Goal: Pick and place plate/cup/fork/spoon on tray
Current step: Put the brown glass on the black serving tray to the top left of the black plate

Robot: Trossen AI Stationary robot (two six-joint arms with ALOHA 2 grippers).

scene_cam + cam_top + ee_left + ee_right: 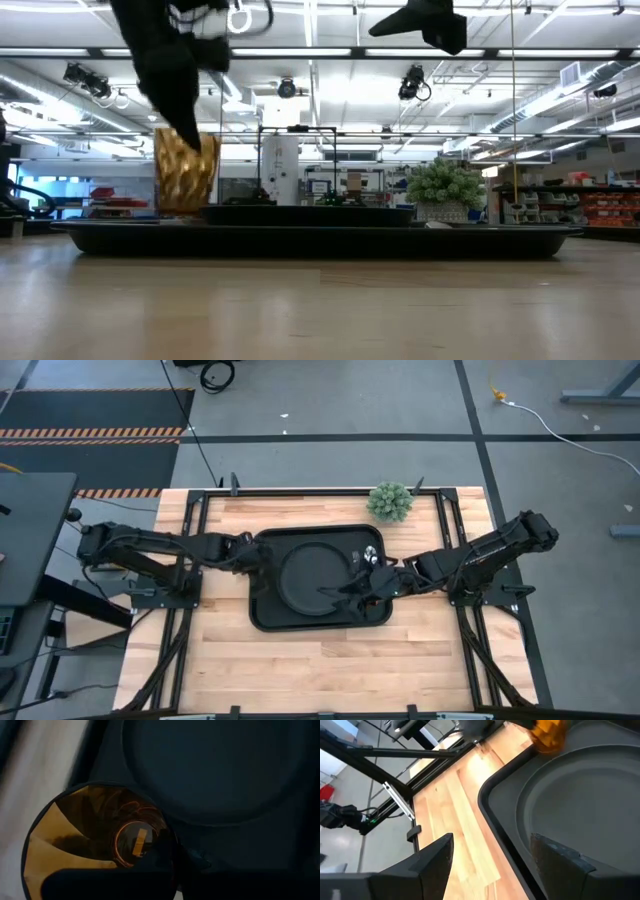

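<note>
The robot's left gripper will set the amber cup down in the tray's far corner, across the plate from the cutlery (266, 546).
The black tray (262, 615) lies mid-table with the round dark plate (315, 575) on it. The amber cup (186, 172) stands upright at the tray's left end, with my left gripper (192, 135) shut on it from above. My right gripper (495, 865) hangs open over the plate's right part, and its fingers hold nothing. Small shiny cutlery pieces (370, 554) lie on the tray's right part; which is the fork and which the spoon I cannot tell. My left gripper holds the cup by its wall at the rim (161, 822), on the side toward the plate. One finger (167, 852) reaches down inside the cup; the other finger is outside it. It comes slanting from above. The cup stays upright, base at tray level; whether it rests there I cannot tell.
A spiky green plant (390, 502) stands at the table's far edge, right of the tray. Bare wood (320, 670) stretches between the tray and the near edge. Black frame rails (190, 550) run along both sides of the table.
</note>
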